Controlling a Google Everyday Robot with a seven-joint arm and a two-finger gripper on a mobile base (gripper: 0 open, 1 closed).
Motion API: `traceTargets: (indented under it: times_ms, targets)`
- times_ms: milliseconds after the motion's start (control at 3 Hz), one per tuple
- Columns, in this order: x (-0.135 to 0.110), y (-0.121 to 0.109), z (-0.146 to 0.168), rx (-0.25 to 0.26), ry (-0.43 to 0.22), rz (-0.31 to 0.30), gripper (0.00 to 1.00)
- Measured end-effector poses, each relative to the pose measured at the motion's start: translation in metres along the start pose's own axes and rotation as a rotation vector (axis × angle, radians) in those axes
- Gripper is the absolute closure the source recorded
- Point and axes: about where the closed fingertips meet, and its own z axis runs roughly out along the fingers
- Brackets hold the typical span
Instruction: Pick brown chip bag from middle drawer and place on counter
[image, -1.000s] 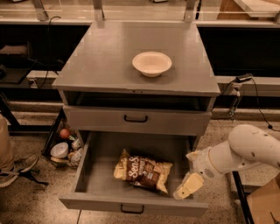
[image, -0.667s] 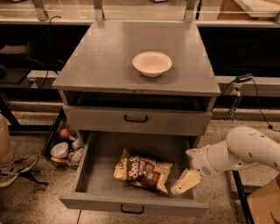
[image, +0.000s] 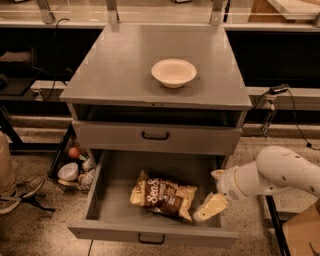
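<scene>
My gripper will go to the brown chip bag next. Then it will close on the bag's end (image: 187, 192) nearest the white arm.
The brown chip bag (image: 164, 195) lies flat in the open middle drawer (image: 102, 192), a wide grey tray pulled out at the bottom of the cabinet. My gripper (image: 210, 206) hangs from the white arm at the right, over the drawer's right part, just right of the bag's edge and apart from it. The counter (image: 115, 65) is the grey cabinet top above.
A cream bowl (image: 173, 72) stands on the counter right of centre. A closed drawer front with a black handle (image: 155, 135) sits above the open drawer. Clutter lies on the floor at the left (image: 72, 167). A shoe (image: 17, 192) shows at far left.
My gripper and arm have shifted slightly left, closer to the bag's right edge. The bag and drawer have not moved.
</scene>
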Motion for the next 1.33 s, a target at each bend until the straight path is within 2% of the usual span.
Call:
traceTargets:
  times_ms: [667,1333]
  targets:
    - [-0.023,-0.032,0.069,0.016,-0.054,-0.047,0.0]
    - [-0.019,-0.055,0.148,0.056,-0.003,-0.044,0.0]
